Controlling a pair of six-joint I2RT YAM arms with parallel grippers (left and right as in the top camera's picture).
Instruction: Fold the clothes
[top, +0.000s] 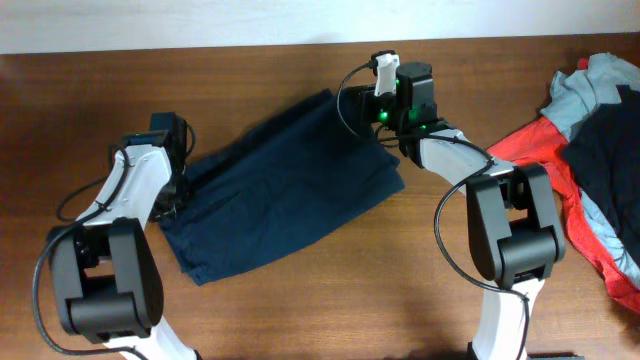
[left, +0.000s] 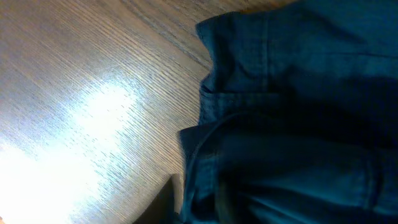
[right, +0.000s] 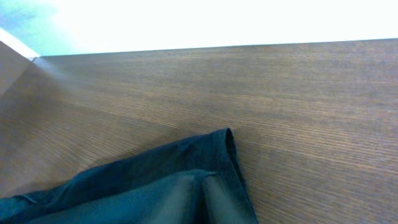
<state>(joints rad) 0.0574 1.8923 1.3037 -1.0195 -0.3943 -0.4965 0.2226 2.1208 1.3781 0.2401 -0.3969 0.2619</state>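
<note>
Next, my left gripper opens and grabs the cloth farther in because (top: 215, 196) the shorts' near edge slants, to help straighten the shorts before the next fold.
The dark navy-blue shorts (top: 280, 190) lie on the wooden table (top: 300, 300), doubled over into a slanted rectangle. My left gripper (top: 178, 192) is at the shorts' left edge. In the left wrist view one finger (left: 166, 202) shows against the bunched cloth (left: 298, 93), which hides the other finger; it looks shut on the edge. My right gripper (top: 385, 138) is at the shorts' far right corner. In the right wrist view its fingers (right: 200, 199) are pinched together on the cloth (right: 124, 180).
A pile of other clothes sits at the right edge of the table: a red piece (top: 535, 140), a light grey piece (top: 590, 85) and a dark piece (top: 610, 140). The table's far edge runs along the top.
</note>
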